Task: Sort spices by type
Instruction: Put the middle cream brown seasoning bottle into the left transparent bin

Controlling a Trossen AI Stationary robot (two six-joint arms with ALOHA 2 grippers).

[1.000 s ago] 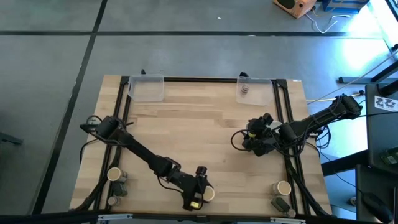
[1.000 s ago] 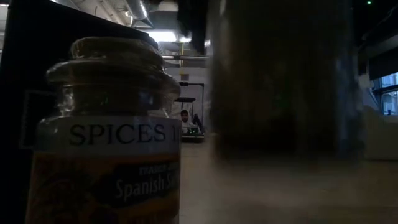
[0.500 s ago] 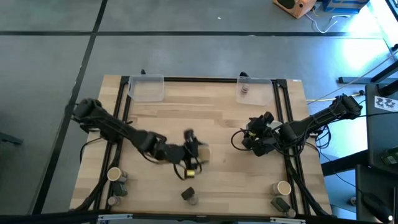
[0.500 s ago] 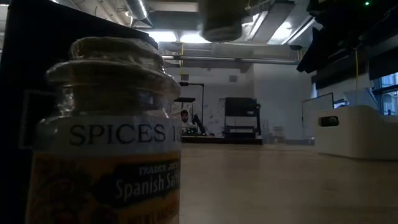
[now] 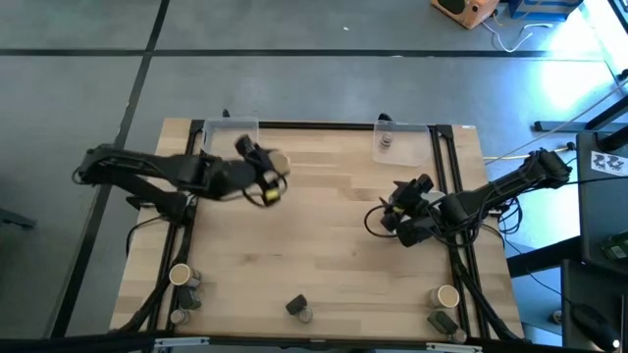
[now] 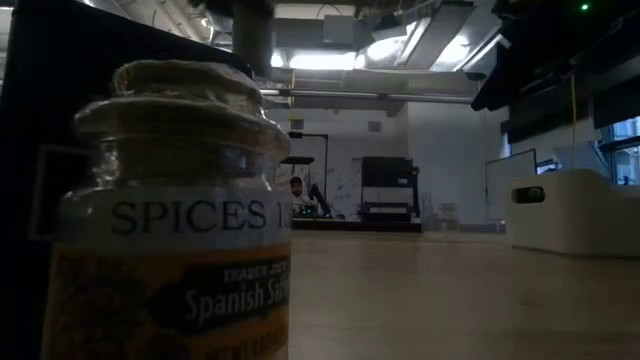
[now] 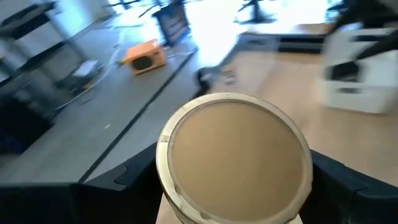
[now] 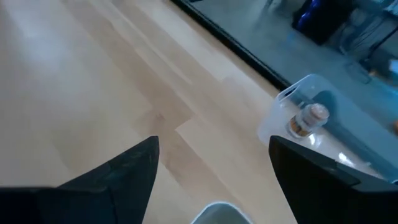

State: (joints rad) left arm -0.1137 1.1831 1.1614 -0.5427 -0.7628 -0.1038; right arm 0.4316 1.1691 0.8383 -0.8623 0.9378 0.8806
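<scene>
Next, I release the tan cylinder with my left gripper inside the empty clear tray (image 5: 231, 131), near its far side. The tan cylinder is now held above the table, beside a tray.
My left gripper (image 5: 267, 179) is shut on a tan cylinder with a pale round top (image 5: 278, 163), above the table's far left part, beside the left clear tray (image 5: 231, 138). The cylinder's top (image 7: 234, 159) fills the left wrist view between my two fingers. My right gripper (image 5: 400, 222) hangs open over the right half of the table, touching nothing. A small jar (image 5: 386, 140) stands in the right clear tray (image 8: 292, 118). More spices stand near the near edge: a tan cylinder (image 5: 180, 275) with grey-capped jars at the left, a grey jar (image 5: 299, 308) in the middle, and a tan cylinder (image 5: 446, 294) and dark pack (image 5: 442, 321) at the right. My left gripper pinches the tan cylinder between its two fingers (image 7: 124, 182), one on each side of its wall just under the pale top rim (image 7: 163, 163). The cylinder is lifted clear of the table, its top turned toward the wrist camera.
A saffron jar (image 6: 170, 210) stands right in front of the low camera and blocks its left half. A white rectangular dish (image 6: 575, 210) sits at the right in that view. The wooden middle of the table (image 5: 324, 226) is bare. Black rails run along both sides.
My left gripper has lifted the tan cylinder from the middle of the near edge and carried it up and toward the far left, ending beside the left clear tray. The grey jar it left behind by the near edge now shows.
</scene>
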